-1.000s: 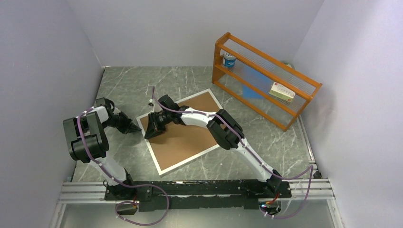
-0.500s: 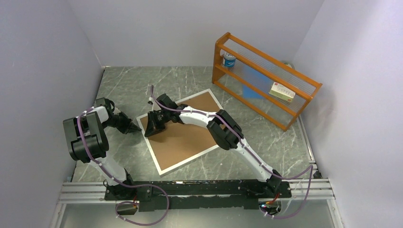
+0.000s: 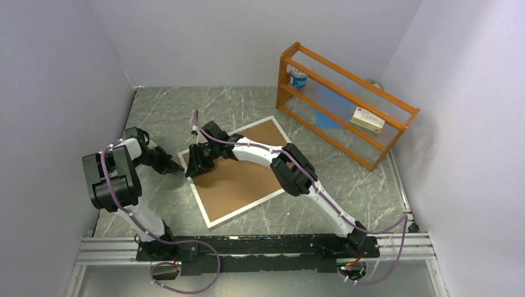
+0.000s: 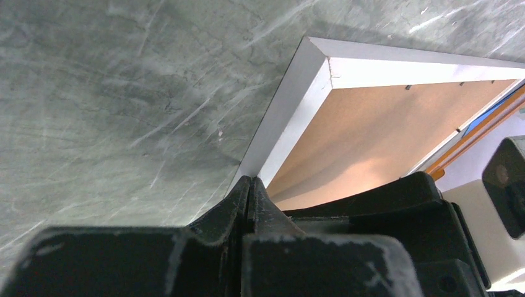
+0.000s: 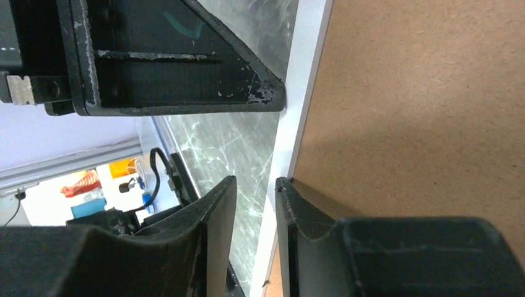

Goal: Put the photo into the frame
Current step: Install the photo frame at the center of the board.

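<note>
My closed left gripper just touches the white border's outside, so it should open and grip the border farther (image 3: 194, 190) along to steady the frame.
The white frame (image 3: 244, 210) lies flat on the marble table with a brown backing board (image 3: 238, 182) filling its centre. The photo is hidden. My left gripper (image 3: 179, 167) is shut, and its tip (image 4: 251, 180) touches the outer side of the frame's left border (image 4: 297, 105). My right gripper (image 3: 189, 174) hangs low over that same border. Its jaws (image 5: 255, 185) stand a little apart: one finger is over the table, the other at the edge of the backing board (image 5: 421, 105), with the white border (image 5: 303, 80) between them. The left gripper (image 5: 186, 68) shows as a black wedge against the border.
An orange wooden rack (image 3: 347, 117) stands at the back right, holding a small can (image 3: 298, 78), a blue sheet (image 3: 327, 106) and a small box (image 3: 368, 119). Walls close in on the left, back and right sides. The arm rail (image 3: 260, 244) runs along the near edge.
The right gripper's jaws have parted a little and it has shifted slightly left along the frame's border. The left arm and the frame have not moved.
</note>
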